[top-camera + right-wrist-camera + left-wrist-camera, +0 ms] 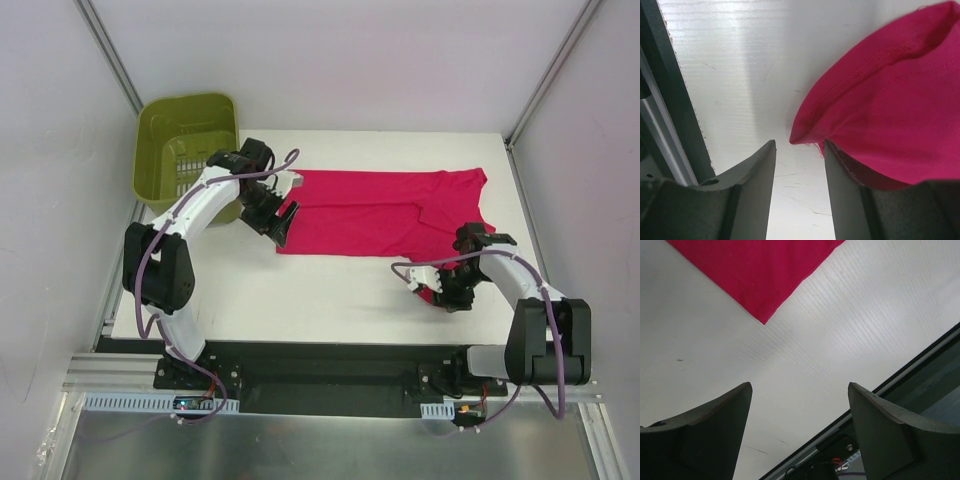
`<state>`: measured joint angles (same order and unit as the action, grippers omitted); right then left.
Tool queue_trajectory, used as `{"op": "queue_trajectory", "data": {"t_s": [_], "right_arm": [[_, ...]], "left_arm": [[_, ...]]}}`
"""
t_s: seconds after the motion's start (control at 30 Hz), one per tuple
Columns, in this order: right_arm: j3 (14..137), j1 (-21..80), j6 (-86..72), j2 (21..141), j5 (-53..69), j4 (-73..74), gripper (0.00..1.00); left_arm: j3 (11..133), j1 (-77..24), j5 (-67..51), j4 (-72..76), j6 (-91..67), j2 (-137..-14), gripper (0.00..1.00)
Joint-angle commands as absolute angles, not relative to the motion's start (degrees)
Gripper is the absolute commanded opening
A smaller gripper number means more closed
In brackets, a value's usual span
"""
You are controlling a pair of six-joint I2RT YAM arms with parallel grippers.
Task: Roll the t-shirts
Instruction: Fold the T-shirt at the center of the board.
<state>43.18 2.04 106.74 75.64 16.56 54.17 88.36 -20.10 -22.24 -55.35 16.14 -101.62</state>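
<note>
The magenta-red t-shirt is there. Next, my left gripper closes on the magenta-red t-shirt's near corner (279, 252) (764, 322), at the end next to the green basket.
The magenta-red t-shirt (380, 210) lies flat across the back middle of the white table, folded into a long band with a sleeve sticking out toward the front edge at the right. My left gripper (280, 228) hovers at the shirt's near-left corner (760, 275), open, with only bare table between its fingers (800, 385). My right gripper (428, 288) sits low at the shirt's near-right tip. Its jaws stand narrowly apart with nothing between them (800, 142). The hemmed fabric tip (890, 100) lies on the table beneath and beyond the right finger (840, 170) and ends just ahead of the gap.
A green plastic basket (188, 101) stands at the back left, right behind my left arm. The dark rail (320, 355) along the table's front edge runs close to my right gripper. White walls enclose the sides.
</note>
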Motion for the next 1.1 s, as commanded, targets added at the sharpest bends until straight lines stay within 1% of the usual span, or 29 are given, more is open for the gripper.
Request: {"op": "queue_trajectory", "data": {"t_s": [0.0, 0.13, 0.2, 0.27, 0.33, 0.4, 0.57, 0.6, 0.63, 0.73, 0.8, 0.87, 0.9, 1.0, 1.07], "right_arm": [[42.9, 4.0, 109.9, 76.9, 15.1, 54.3, 0.45], [40.4, 4.5, 110.1, 77.8, 13.2, 51.0, 0.43], [39.6, 4.7, 110.0, 77.6, 12.3, 49.1, 0.39], [37.9, 4.8, 110.4, 77.0, 11.6, 46.9, 0.37], [37.2, 4.9, 110.2, 75.7, 11.4, 45.9, 0.31], [37.2, 5.0, 107.5, 73.2, 12.5, 44.6, 0.19], [37.6, 5.4, 103.1, 67.9, 14.0, 44.7, 0.09], [37.4, 5.7, 101.9, 67.2, 14.1, 44.7, 0.04], [37.0, 5.8, 101.1, 66.5, 14.0, 44.7, 0.01], [36.2, 6.4, 97.7, 65.7, 13.6, 44.4, 0.01], [36.1, 6.9, 95.0, 65.7, 13.0, 44.1, 0.01], [36.4, 7.2, 91.2, 66.3, 12.3, 43.4, 0.01], [36.6, 7.6, 89.9, 66.5, 11.6, 43.0, 0.01], [37.2, 7.6, 85.9, 67.2, 11.2, 42.4, 0.01], [36.4, 7.7, 85.4, 66.5, 11.5, 41.8, 0.01]], "left_arm": [[89.2, -18.8, -21.7, -56.8, 17.1, -101.4, 0.77], [89.6, -17.9, -21.4, -57.4, 17.2, -101.5, 0.78], [89.7, -17.6, -21.1, -57.7, 17.4, -101.5, 0.78], [89.1, -17.2, -20.8, -57.7, 17.3, -101.2, 0.78], [87.8, -16.6, -20.7, -57.7, 16.7, -100.9, 0.78], [86.0, -15.4, -21.9, -57.7, 14.8, -100.4, 0.78], [80.6, -12.4, -24.7, -54.4, 7.7, -98.4, 0.79], [79.6, -11.8, -24.9, -54.1, 6.9, -98.4, 0.78], [79.0, -11.8, -24.8, -53.5, 6.2, -98.3, 0.78], [78.1, -11.8, -24.8, -51.5, 3.6, -99.0, 0.78], [78.9, -11.8, -23.2, -50.5, 2.4, -101.1, 0.75], [80.0, -11.8, -23.7, -50.1, 2.3, -103.8, 0.70], [81.5, -11.8, -24.4, -49.9, 2.3, -104.8, 0.65], [84.4, -12.7, -26.1, -49.8, 2.1, -108.4, 0.59], [85.8, -14.1, -25.9, -49.8, 2.1, -110.7, 0.57]]}}
